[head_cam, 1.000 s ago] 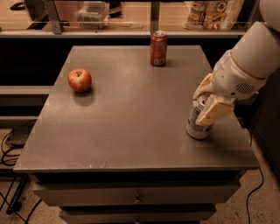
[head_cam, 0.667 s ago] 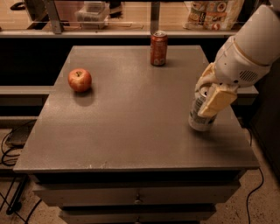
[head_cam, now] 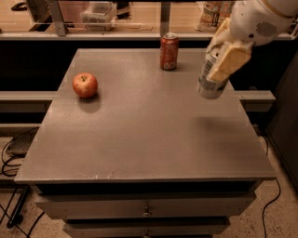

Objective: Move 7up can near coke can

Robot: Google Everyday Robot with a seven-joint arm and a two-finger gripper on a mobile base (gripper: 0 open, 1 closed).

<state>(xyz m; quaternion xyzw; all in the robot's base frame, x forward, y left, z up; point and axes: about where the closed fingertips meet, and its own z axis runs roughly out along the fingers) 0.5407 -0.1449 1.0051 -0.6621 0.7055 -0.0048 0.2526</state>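
The 7up can is to go next to the coke can. Next, my gripper lets go of it just beside the coke can (head_cam: 187, 74), on the side away from the apple.
The silvery 7up can (head_cam: 211, 82) hangs tilted in the air above the right side of the grey table (head_cam: 144, 125), with its shadow on the tabletop below. My gripper (head_cam: 224, 55) is shut on the 7up can, its cream-coloured fingers (head_cam: 229, 60) clamped round the can's upper part. The red-orange coke can (head_cam: 169, 51) stands upright at the table's far edge, a little right of centre. It is to the left of the held can and farther back, well apart from it.
A red apple (head_cam: 85, 85) lies on the left part of the table. A shelf with containers (head_cam: 98, 11) runs behind the table. Drawers (head_cam: 146, 211) sit under the tabletop. Cables (head_cam: 11, 153) lie on the floor at the left.
The gripper has lifted the 7up can off the tabletop at the right edge and carried it up and toward the back of the table, closer to the coke can.
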